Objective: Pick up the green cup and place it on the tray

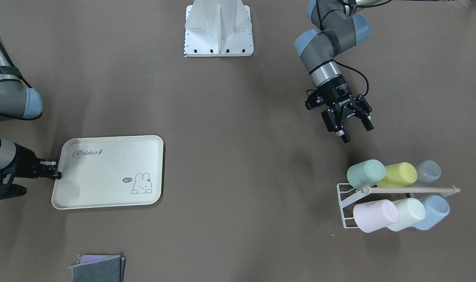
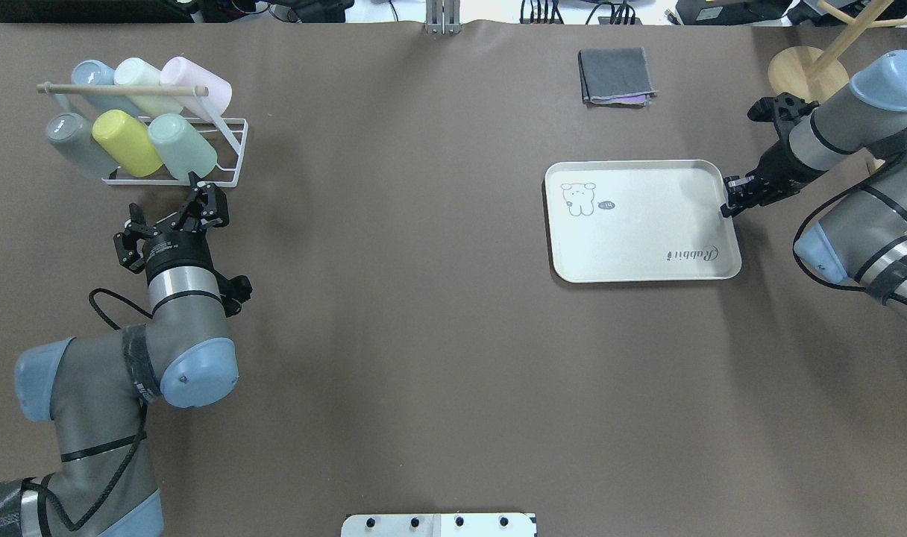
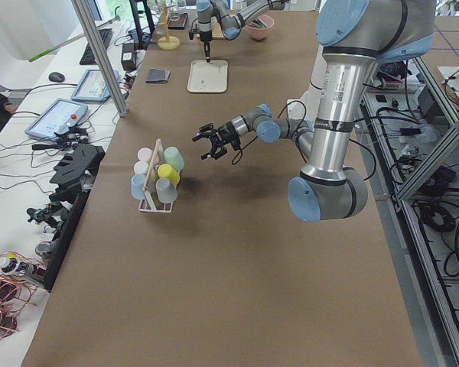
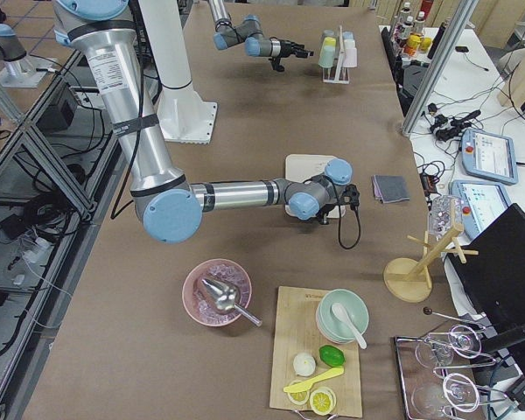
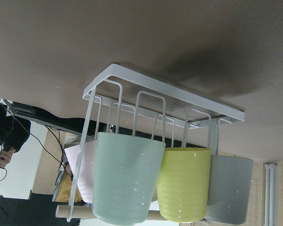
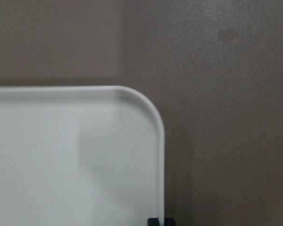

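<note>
Next, I close my left gripper around the sides of the green cup (image 1: 363, 173) (image 5: 127, 184), at the end of the rack next to the yellow-green cup.
The green cup (image 1: 366, 173) lies tilted on a white wire rack (image 1: 344, 207), at the end of the row nearest my left arm, next to a yellow-green cup (image 1: 398, 174). It also shows in the overhead view (image 2: 183, 145) and, among other cups, in the left wrist view (image 5: 125, 181). My left gripper (image 1: 357, 132) is open and empty, a short way from the cup and pointing at it (image 2: 166, 201). The cream tray (image 1: 109, 172) lies flat across the table (image 2: 640, 231). My right gripper (image 2: 726, 210) is shut on the tray's short-side rim (image 6: 159, 188).
The rack (image 2: 233, 149) holds several cups under a wooden rod (image 1: 410, 190): pink, cream, blue, grey. A folded grey cloth (image 2: 616, 74) lies beyond the tray. The robot's white base plate (image 1: 218, 35) is at mid table edge.
</note>
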### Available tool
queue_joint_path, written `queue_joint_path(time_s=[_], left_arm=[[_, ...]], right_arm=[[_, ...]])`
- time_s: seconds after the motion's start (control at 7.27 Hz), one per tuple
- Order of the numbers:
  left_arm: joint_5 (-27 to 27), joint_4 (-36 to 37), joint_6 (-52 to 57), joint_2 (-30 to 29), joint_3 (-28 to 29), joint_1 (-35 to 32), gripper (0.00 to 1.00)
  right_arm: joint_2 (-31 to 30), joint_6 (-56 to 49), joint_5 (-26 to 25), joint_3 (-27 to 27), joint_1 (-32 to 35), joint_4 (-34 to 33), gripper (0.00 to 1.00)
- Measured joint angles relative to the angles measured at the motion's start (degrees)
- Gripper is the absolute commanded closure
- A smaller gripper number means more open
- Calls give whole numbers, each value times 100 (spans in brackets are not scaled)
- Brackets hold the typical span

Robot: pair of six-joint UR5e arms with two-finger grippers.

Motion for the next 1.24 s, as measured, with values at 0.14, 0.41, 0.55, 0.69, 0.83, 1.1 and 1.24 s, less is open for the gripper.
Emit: queue_joint_path(time_s=[0.14, 0.41, 0.55, 0.69, 0.83, 1.1, 1.24], left_arm=[[99, -1, 3, -63, 191, 16, 2], [162, -3, 16, -263, 571, 27, 2], [195, -4, 16, -327, 705, 24, 2], [271, -4, 11, -381, 840, 11, 2], [341, -7, 6, -410, 948, -1, 2], [394, -101, 22, -430, 1072, -52, 2], [404, -171, 29, -462, 1131, -116, 2]], right_arm=[[9, -1, 15, 8, 0, 49, 100], [45, -3, 95, 38, 17, 75, 100], [57, 7, 199, 58, 54, 80, 100], [74, 40, 326, 120, 107, 64, 100], [94, 111, 413, 271, 145, -17, 100], [183, 784, 451, 724, 91, -225, 100], [252, 1309, 425, 961, -36, -265, 100]])
